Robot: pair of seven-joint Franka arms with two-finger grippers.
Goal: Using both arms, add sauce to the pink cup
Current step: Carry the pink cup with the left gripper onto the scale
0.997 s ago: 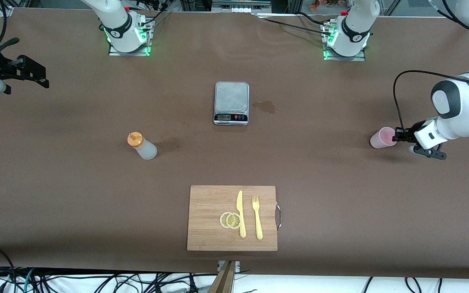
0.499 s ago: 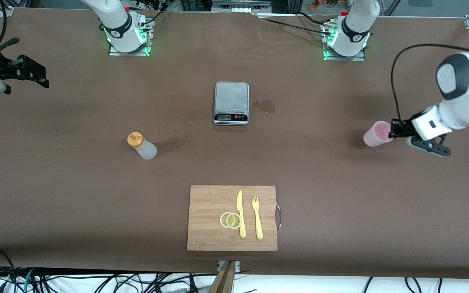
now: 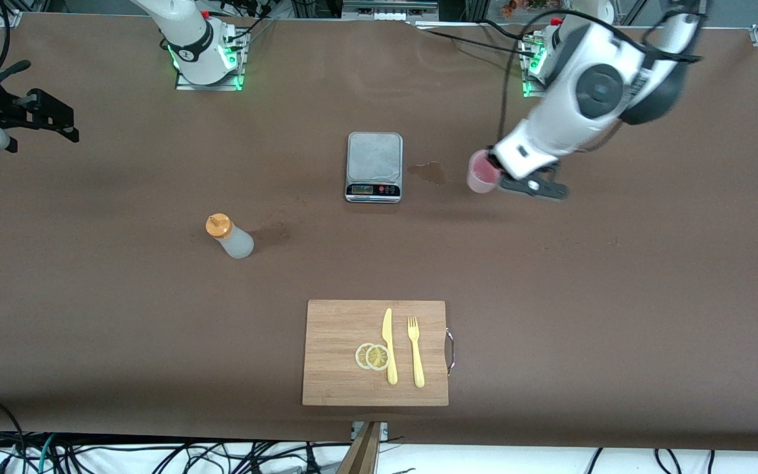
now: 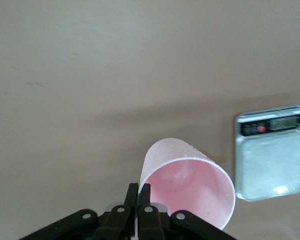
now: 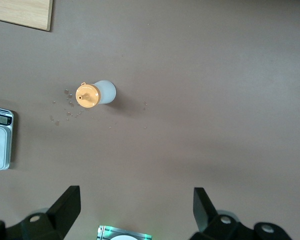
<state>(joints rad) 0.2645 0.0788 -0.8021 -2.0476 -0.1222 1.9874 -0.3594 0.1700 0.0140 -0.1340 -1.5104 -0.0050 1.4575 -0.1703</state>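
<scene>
My left gripper needs to let go of the pink cup on the middle of the kitchen scale's silver plate (image 3: 374, 162) (image 4: 272, 161).
The pink cup (image 3: 481, 174) is pinched at its rim by my left gripper (image 3: 496, 172), one finger inside and one outside. The cup hangs tilted over the table next to the wet stain (image 3: 428, 172) by the scale. In the left wrist view the cup (image 4: 190, 182) fills the space by the gripper (image 4: 139, 194), and its inside looks empty. The sauce bottle (image 3: 229, 237) stands on the table toward the right arm's end, orange cap up. My right gripper (image 5: 135, 207) is open and empty, high above the bottle (image 5: 96, 94); it is at the left edge of the front view.
A kitchen scale (image 3: 374, 166) sits mid-table, also in the left wrist view (image 4: 270, 152). A wooden cutting board (image 3: 326, 368) with lemon slices, a yellow knife and a fork lies nearest the front camera. Small droplets dot the table beside the bottle.
My left arm has swung from its end of the table toward the middle, carrying the pink cup to beside the scale. The bottle and the right arm have not moved.
</scene>
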